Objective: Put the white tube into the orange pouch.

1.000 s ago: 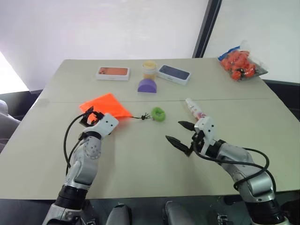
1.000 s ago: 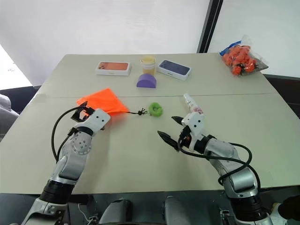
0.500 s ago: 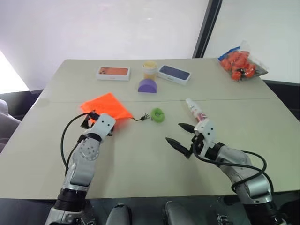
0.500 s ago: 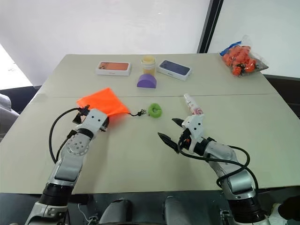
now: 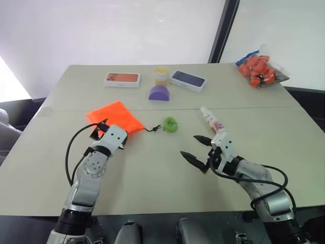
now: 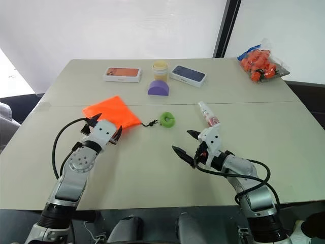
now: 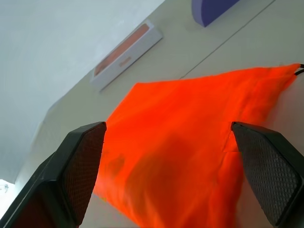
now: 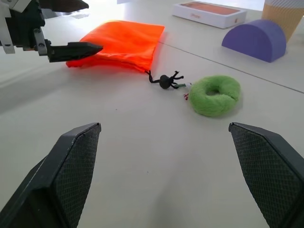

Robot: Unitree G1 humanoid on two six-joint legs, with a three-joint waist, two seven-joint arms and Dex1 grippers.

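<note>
The white tube's cap should lead into the orange pouch, so my right gripper will next grab the tube by its bottom end [image 5: 221, 130], where the red-pink label stops.
The orange pouch [image 5: 114, 115] lies flat on the left of the table, its dark cord running to a green ring [image 5: 170, 124]. My left gripper [image 5: 108, 131] is open at the pouch's near edge, and the left wrist view has the pouch [image 7: 190, 142] spread between its two fingers [image 7: 78, 164]. The white tube [image 5: 209, 118], with a red-pink label, lies on the right of the table just beyond my right gripper [image 5: 189, 145]. That gripper is open and empty, pointing toward the ring [image 8: 214, 95].
Along the far edge stand a white box with an orange picture [image 5: 122, 79], a yellowish jar [image 5: 161, 75], a purple half-round block [image 5: 159, 92] and a box with a dark picture [image 5: 188, 80]. A clear bag of orange items [image 5: 260, 68] lies far right.
My left wrist has rolled a little at the pouch's near edge. The right gripper stays where it was, open. The pouch, ring and tube have not moved.
</note>
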